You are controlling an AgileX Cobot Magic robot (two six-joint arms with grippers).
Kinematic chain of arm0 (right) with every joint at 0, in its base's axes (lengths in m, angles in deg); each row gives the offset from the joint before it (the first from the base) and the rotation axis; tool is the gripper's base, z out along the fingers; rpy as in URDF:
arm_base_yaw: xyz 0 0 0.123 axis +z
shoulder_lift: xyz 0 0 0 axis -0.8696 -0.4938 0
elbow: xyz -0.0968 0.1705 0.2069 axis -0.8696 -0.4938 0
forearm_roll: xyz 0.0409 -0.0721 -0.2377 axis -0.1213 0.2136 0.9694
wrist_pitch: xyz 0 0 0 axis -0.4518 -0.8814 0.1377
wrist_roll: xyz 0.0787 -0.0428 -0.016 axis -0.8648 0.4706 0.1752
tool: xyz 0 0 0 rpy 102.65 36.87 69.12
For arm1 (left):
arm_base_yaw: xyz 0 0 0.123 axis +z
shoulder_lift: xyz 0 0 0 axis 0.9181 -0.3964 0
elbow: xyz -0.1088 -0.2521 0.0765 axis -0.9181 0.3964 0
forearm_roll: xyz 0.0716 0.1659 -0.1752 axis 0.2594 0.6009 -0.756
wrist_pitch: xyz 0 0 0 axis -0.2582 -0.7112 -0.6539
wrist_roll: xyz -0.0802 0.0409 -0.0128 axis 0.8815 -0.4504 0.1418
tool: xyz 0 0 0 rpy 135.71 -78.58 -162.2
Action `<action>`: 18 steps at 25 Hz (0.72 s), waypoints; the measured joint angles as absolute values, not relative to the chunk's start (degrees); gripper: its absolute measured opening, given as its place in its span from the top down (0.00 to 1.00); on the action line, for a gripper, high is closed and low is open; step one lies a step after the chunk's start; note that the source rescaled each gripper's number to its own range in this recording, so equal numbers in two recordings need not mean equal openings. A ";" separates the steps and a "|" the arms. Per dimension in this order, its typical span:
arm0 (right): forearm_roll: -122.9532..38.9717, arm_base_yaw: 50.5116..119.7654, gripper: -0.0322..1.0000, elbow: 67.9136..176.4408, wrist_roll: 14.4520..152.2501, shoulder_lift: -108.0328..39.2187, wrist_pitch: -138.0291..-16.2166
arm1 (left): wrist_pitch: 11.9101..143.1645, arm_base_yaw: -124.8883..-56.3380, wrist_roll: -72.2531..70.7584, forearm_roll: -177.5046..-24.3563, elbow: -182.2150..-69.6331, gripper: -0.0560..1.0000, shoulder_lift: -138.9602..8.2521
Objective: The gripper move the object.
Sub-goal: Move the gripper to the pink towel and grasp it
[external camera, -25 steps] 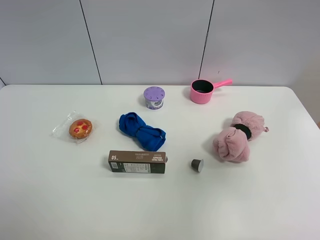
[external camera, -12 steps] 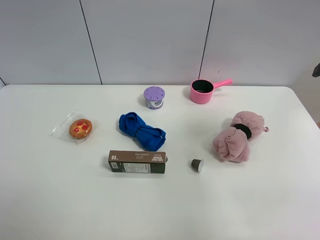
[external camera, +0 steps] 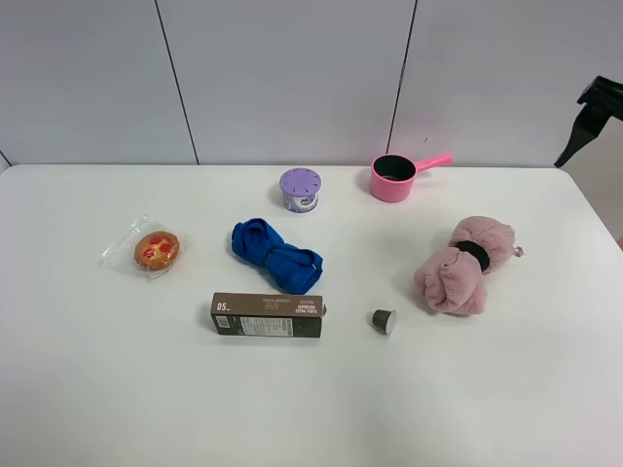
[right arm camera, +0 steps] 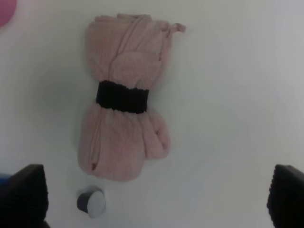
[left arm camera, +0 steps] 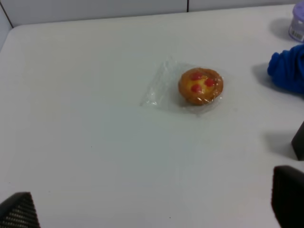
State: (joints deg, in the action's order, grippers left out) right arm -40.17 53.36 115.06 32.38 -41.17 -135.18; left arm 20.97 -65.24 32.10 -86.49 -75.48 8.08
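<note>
Next, my right gripper shuts on the black band (external camera: 474,254) (right arm camera: 122,97) around the middle of the pale-pink cloth bundle.
The object (external camera: 467,265), a fluffy pale-pink cloth bundle cinched by a black band, lies on the white table at the right. The right wrist view looks straight down on the object (right arm camera: 124,95), with the right gripper (right arm camera: 154,199) open and its two black fingertips (right arm camera: 23,194) far apart, above and clear of it. In the high view the right gripper (external camera: 587,122) shows at the upper right edge, well away from the bundle. The left gripper (left arm camera: 152,209) is open over bare table, with nothing between its fingers.
A wrapped pastry (external camera: 156,250) lies at the left, seen also by the left wrist as the pastry (left arm camera: 200,86). A blue cloth bundle (external camera: 275,255), brown box (external camera: 267,315), small capsule (external camera: 384,320), purple can (external camera: 301,189) and pink pot (external camera: 394,177) stand around the middle.
The right gripper has come into the high view at its upper right edge. Nothing on the table has visibly moved.
</note>
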 joint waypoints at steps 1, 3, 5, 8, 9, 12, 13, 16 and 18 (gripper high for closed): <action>-40.30 53.36 0.06 115.06 32.25 -41.84 -134.55 | 20.97 -65.24 32.10 -86.49 -75.48 0.00 8.08; -40.37 53.36 0.06 115.06 32.25 -43.12 -133.46 | 20.97 -65.24 32.10 -86.49 -75.48 0.00 8.08; -40.37 53.36 0.06 115.06 32.25 -44.84 -133.20 | 20.97 -65.24 32.10 -86.49 -75.48 0.00 8.08; -40.92 53.36 0.06 115.06 32.14 -47.85 -133.09 | 20.97 -65.24 32.10 -86.49 -75.48 0.00 8.08; -41.30 53.36 0.06 115.06 32.09 -48.93 -132.89 | 20.97 -65.24 32.10 -86.49 -75.48 0.00 8.08; -41.48 53.36 0.06 115.06 31.86 -51.84 -131.84 | 20.97 -65.24 32.10 -86.49 -75.48 0.00 8.08; -41.53 53.36 0.06 115.06 31.81 -52.74 -131.47 | 20.97 -65.24 32.10 -86.49 -75.48 0.00 8.08; -41.76 53.36 0.06 115.10 31.81 -54.79 -130.30 | 20.97 -65.24 32.10 -86.49 -75.48 0.00 8.08; -42.22 53.36 0.06 115.10 31.76 -55.97 -129.36 | 20.97 -65.24 32.10 -86.49 -75.48 0.00 8.08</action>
State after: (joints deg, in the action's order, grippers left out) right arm -42.22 53.36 115.10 31.76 -55.97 -129.36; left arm 20.97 -65.24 32.10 -86.49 -75.48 8.08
